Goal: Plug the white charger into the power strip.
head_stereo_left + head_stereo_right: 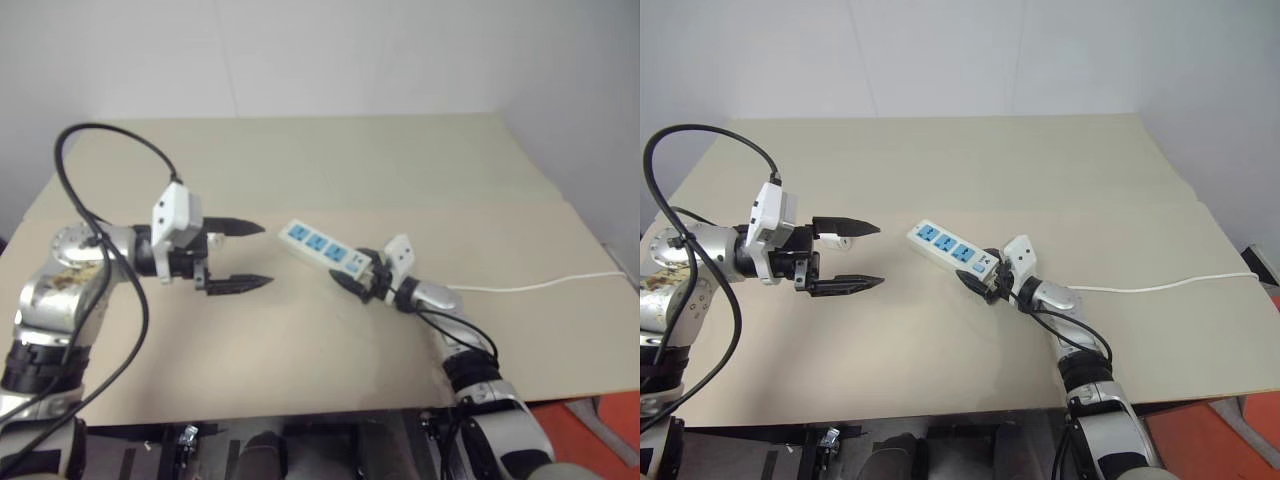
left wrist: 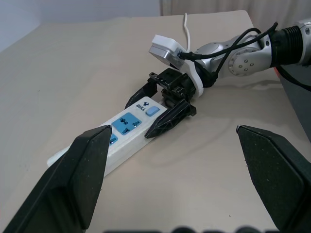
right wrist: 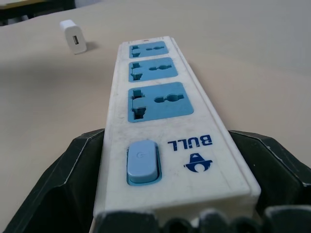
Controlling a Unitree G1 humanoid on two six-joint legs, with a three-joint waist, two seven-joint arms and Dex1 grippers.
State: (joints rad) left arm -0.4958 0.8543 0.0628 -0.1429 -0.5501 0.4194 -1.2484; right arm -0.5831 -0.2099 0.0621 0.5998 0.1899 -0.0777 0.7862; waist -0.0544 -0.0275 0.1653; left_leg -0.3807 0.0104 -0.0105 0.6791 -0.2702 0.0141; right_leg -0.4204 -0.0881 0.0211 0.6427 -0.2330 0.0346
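The white charger is beyond the power strip's far end. My left gripper goes down to it next and closes on the sides of the white charger's body (image 1: 217,241).
The power strip (image 1: 318,244), a white bar with three blue sockets and a blue switch (image 3: 142,161), lies flat in the middle of the table. My right gripper (image 1: 350,273) straddles its switch end, one black finger pressed to each long side. The white charger (image 3: 74,36) rests on the table beyond the strip's far end, touching nothing. My left gripper (image 1: 267,255) hovers to the left of the strip, pointing toward it, its two fingers wide open and empty.
The strip's thin white cord (image 1: 530,285) runs right across the beige table (image 1: 300,160) to its right edge. A black cable (image 1: 110,140) loops above my left arm. The wall rises behind the table's far edge.
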